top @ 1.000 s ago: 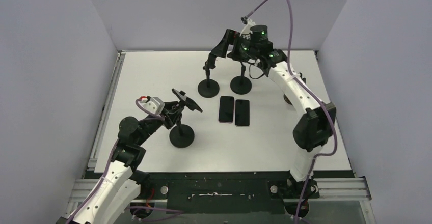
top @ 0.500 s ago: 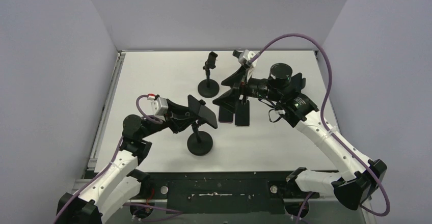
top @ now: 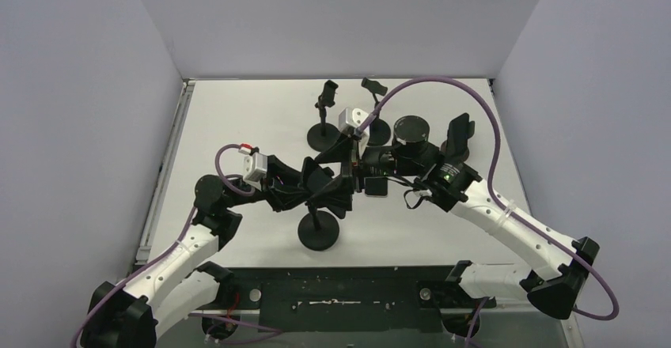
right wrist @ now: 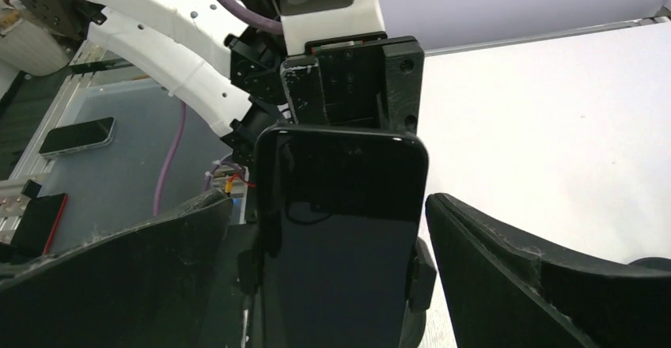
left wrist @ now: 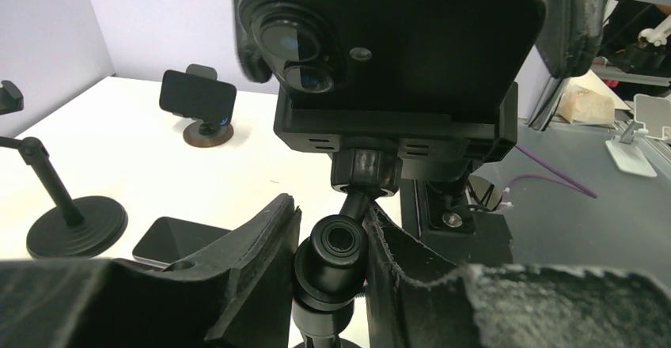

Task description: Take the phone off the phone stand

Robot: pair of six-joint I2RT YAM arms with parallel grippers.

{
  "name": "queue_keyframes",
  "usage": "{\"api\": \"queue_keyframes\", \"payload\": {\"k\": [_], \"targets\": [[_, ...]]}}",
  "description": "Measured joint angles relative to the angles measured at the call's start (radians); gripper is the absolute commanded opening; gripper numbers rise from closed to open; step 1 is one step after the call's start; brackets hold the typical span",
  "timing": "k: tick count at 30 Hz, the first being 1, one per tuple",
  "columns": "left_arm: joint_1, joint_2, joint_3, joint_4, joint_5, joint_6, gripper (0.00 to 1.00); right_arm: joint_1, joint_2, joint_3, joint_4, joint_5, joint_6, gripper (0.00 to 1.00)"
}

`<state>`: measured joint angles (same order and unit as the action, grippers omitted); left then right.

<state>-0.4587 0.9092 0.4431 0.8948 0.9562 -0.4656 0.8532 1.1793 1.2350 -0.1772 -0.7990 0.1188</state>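
The robot's left gripper holds the neck of the phone stand below the clamp, so the clamp is free to pivot; it should therefore take the clamp's side jaw [left wrist: 506,122] while the right gripper holds the phone.
The black phone [right wrist: 340,237] sits upright in the clamp of a black phone stand [top: 319,232] near the table's front middle. Its back with two camera lenses shows in the left wrist view [left wrist: 388,24]. My left gripper [left wrist: 336,245] is shut on the stand's ball-joint neck [left wrist: 342,241], just below the clamp. It also shows in the top view [top: 305,192]. My right gripper [right wrist: 331,198] is open, one finger on each side of the phone's screen with a gap at each edge. In the top view it [top: 339,172] hangs over the phone.
Two empty stands [top: 324,136] [top: 375,131] stand at the back. Another phone on a stand [top: 457,138] is at the right. Dark phones lie flat on the table [top: 378,187], partly hidden by my right arm.
My right arm has swung left and towards the front, and its open fingers now straddle the phone. My left gripper, holding the stand, has shifted a little right.
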Motion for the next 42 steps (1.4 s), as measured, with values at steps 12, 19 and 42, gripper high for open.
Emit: {"api": "queue_keyframes", "payload": {"k": [12, 19, 42], "targets": [[-0.024, -0.002, 0.02, -0.077, -0.002, 0.085, 0.0, 0.066, 0.076, 0.07, -0.09, 0.108, -0.049, 0.96], [-0.025, -0.004, 0.02, -0.106, -0.007, 0.105, 0.0, 0.071, 0.088, 0.072, -0.13, 0.12, -0.064, 0.56], [-0.026, -0.415, -0.035, -0.369, -0.757, 0.128, 0.97, 0.139, 0.057, 0.042, -0.171, 0.708, -0.016, 0.32]]}}
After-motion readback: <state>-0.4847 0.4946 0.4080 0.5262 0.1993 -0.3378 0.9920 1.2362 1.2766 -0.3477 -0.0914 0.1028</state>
